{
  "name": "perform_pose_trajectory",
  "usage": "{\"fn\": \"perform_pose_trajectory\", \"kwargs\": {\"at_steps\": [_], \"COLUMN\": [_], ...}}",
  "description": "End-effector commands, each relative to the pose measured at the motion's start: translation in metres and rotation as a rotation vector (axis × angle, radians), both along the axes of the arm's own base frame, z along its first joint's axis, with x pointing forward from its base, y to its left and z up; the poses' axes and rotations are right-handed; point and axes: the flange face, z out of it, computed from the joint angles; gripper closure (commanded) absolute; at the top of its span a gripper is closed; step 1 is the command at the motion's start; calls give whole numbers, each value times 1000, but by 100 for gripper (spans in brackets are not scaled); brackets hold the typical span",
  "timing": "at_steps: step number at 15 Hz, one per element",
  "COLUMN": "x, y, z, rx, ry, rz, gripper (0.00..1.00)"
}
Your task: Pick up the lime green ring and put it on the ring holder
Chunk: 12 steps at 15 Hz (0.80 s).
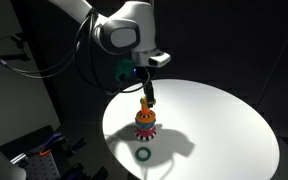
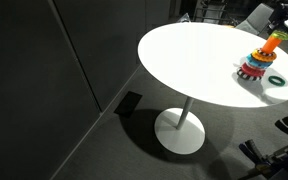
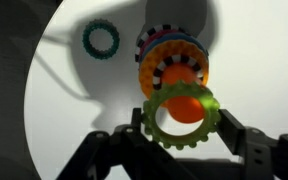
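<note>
My gripper needs to release the lime green ring around the holder's orange peg, on top of the black-and-white ring [image 1: 146,111] [image 3: 178,77].
In the wrist view my gripper [image 3: 182,120] is shut on the lime green ring [image 3: 154,120], a toothed hoop held flat with one finger against each side. Through its open centre I see the rounded orange top of the ring holder [image 3: 174,62] directly below, so the ring hangs just over the peg. In both exterior views the holder [image 1: 146,122] [image 2: 256,62] stands upright on the white round table [image 1: 224,120], with my gripper [image 1: 147,97] right above its tip. The held ring can be seen there as a green hoop at the peg's tip.
A darker teal ring [image 3: 101,40] lies flat on the table beside the holder, also visible in both exterior views [image 1: 142,153] [image 2: 276,80]. The table [image 2: 184,60] stands on a single pedestal. Dark equipment sits off the table's edge.
</note>
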Motion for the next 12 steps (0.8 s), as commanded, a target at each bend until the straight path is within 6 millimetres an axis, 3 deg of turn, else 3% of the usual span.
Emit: {"fn": "perform_pose_trajectory", "kwargs": {"at_steps": [1, 5, 12], "x": [4, 4, 8], "y": [1, 4, 12], "z": [4, 7, -5], "rx": [18, 19, 26], "ry": [-13, -17, 4], "rz": [13, 15, 25], "gripper": [50, 50, 50]}}
